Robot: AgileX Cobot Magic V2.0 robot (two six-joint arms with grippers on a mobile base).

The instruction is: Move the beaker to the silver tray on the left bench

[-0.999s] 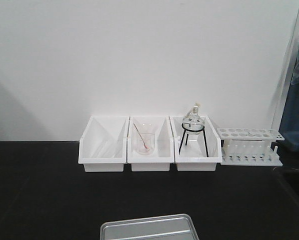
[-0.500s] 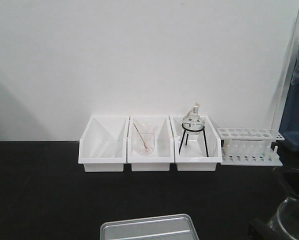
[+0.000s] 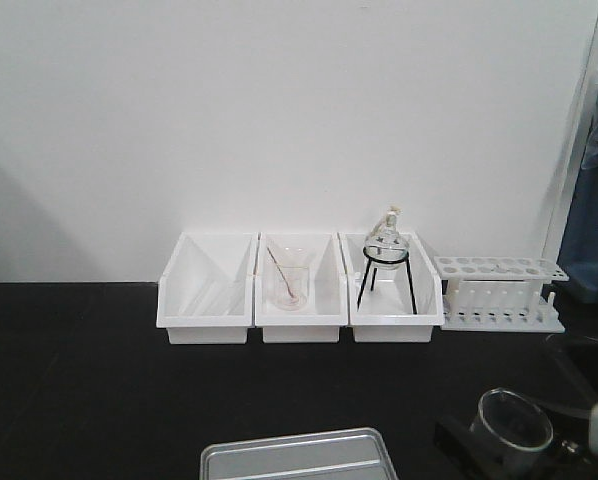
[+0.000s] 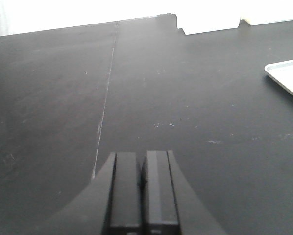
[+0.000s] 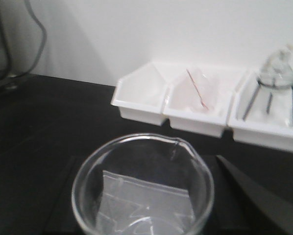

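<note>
The clear glass beaker, now held above the black countertop, will be put down by my right gripper on the silver tray's end (image 3: pixel 361 472) nearest the test-tube rack.
The clear glass beaker (image 3: pixel 514 422) is held above the left bench's black countertop (image 3: pixel 99 380), at the lower right, just right of the silver tray (image 3: pixel 299 455). My right gripper (image 3: pixel 511 450) is shut on it, with dark fingers on both sides. In the right wrist view the beaker's round rim (image 5: pixel 142 183) fills the lower frame between the fingers (image 5: pixel 252 196), and a grey patch shows through its glass. My left gripper (image 4: pixel 142 164) is shut and empty over bare bench, with the tray's corner (image 4: pixel 288 76) far to its right.
Three white bins (image 3: pixel 301 295) line the back wall. The middle one holds a beaker with a red rod (image 3: pixel 290 285), and the right one a round flask on a black tripod (image 3: pixel 386 250). A white test-tube rack (image 3: pixel 499 292) stands to their right.
My right gripper came into the front view from the lower right with the beaker and moved left toward the silver tray. Nothing else moved.
</note>
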